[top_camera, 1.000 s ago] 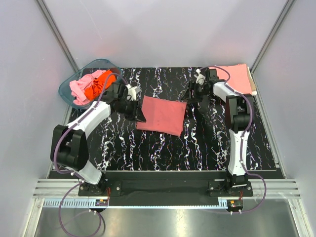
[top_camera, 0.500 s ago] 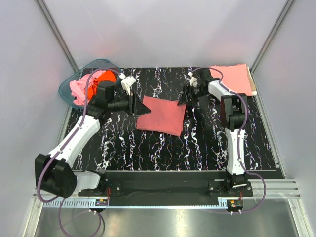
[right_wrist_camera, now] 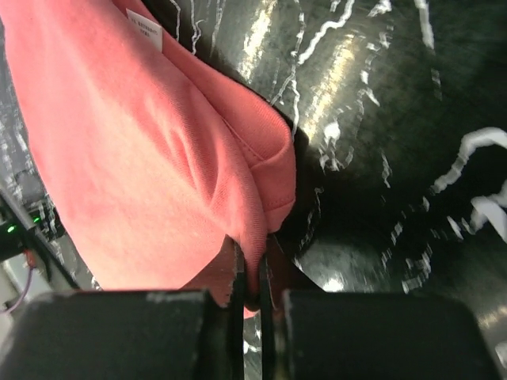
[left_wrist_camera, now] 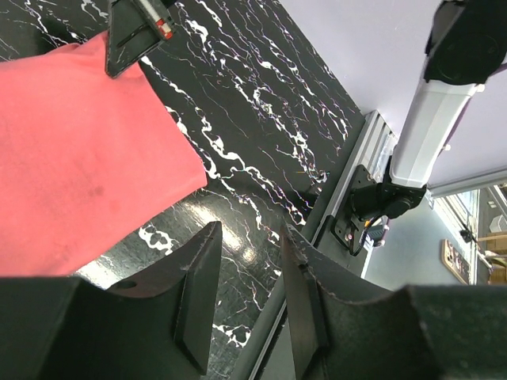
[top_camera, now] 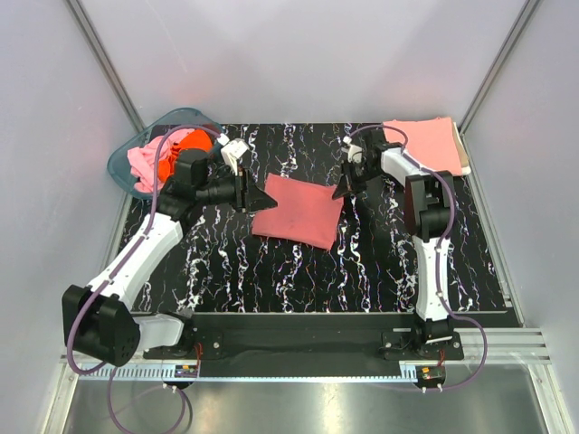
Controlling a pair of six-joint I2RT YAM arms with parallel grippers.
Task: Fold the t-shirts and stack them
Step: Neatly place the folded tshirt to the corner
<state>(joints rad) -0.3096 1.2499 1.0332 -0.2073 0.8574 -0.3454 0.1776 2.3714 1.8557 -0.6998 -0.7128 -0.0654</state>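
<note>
Next, I lay the brick-red t-shirt on the folded salmon-pink t-shirt (top_camera: 418, 142) by the back wall with my right gripper.
A folded brick-red t-shirt (top_camera: 298, 211) lies mid-table; the wrist views show its cloth (left_wrist_camera: 71, 158) (right_wrist_camera: 142, 158) and a small white label (right_wrist_camera: 145, 29). My right gripper (top_camera: 342, 190) (right_wrist_camera: 253, 277) is shut on a pinched fold at the shirt's far right corner. At the shirt's left edge my left gripper (top_camera: 262, 199) (left_wrist_camera: 249, 237) is open, with only the table between its fingers. A folded salmon-pink t-shirt (top_camera: 430, 145) lies at the back right. A pink t-shirt (top_camera: 143, 163) and an orange one (top_camera: 174, 149) are bunched in the tub.
The translucent teal tub (top_camera: 118, 167) stands at the back left corner, just behind my left arm. The black marbled table (top_camera: 362, 271) ends at a metal rail (left_wrist_camera: 348, 170) along the near edge. Grey walls enclose the left, back and right sides.
My right gripper has moved onto the brick-red shirt's far right corner and shut on it. My left arm has lifted its gripper from the shirt's left edge, jaws a little wider.
</note>
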